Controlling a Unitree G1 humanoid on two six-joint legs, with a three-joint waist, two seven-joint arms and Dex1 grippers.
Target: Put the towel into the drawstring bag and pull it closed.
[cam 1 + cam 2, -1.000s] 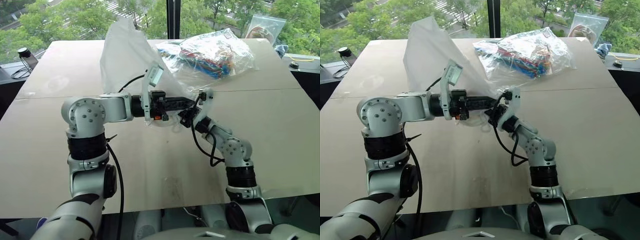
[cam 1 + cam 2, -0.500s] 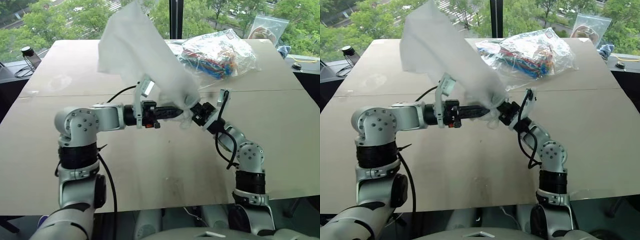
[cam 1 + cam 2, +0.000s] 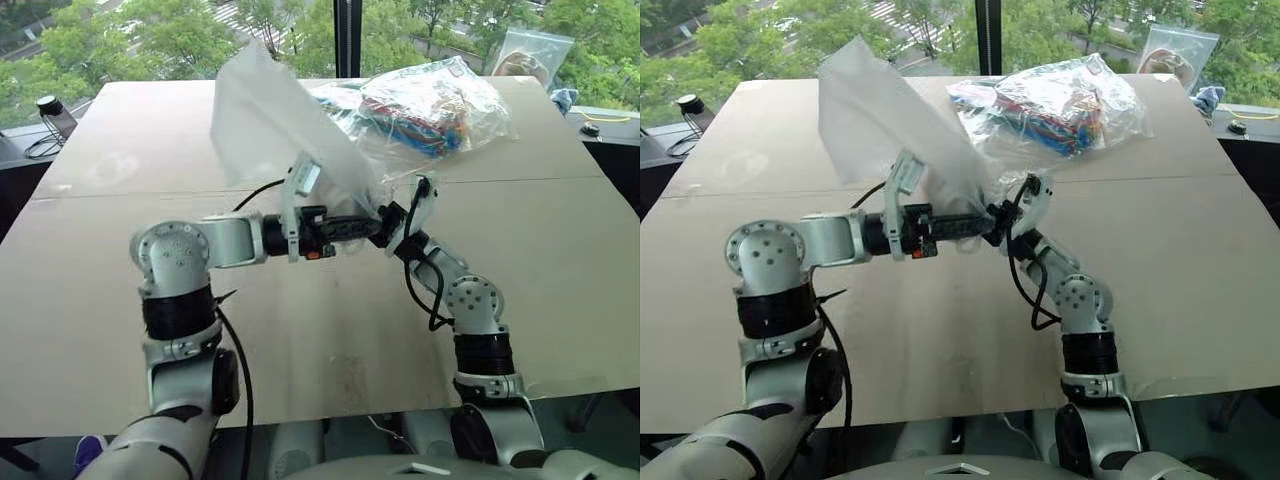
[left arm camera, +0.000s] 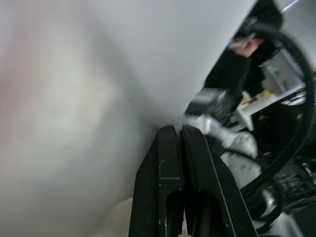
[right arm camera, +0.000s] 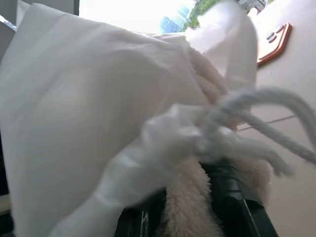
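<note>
The towel is only a little way into the drawstring bag's opening, so next I lower the bag, open my right gripper and take the towel's end (image 5: 189,200) to push it deeper.
The drawstring bag (image 3: 268,125) is a thin white pouch held in the air over the table, its body slanting up and away to the left. My left gripper (image 3: 376,228) reaches in level from the left and is shut on the bag's fabric (image 4: 98,98) at its low end. Right beside it, my right gripper (image 3: 1006,214) is shut on the fuzzy off-white towel (image 5: 190,207), which sits in the bag's gathered mouth. The bag cloth (image 5: 74,108) bunches over the towel. White cords (image 5: 276,101) trail from the mouth.
A clear crinkly plastic bag (image 3: 432,102) of colourful items lies at the back of the beige table (image 3: 330,330), just behind the grippers. Another clear bag (image 3: 530,52) stands at the far right corner. A dark object (image 3: 50,112) sits off the table's left edge.
The left arm has sunk a little with the bag. The bag's free end, flung higher half a second ago, has dropped back. Both grippers stay shut and close together.
</note>
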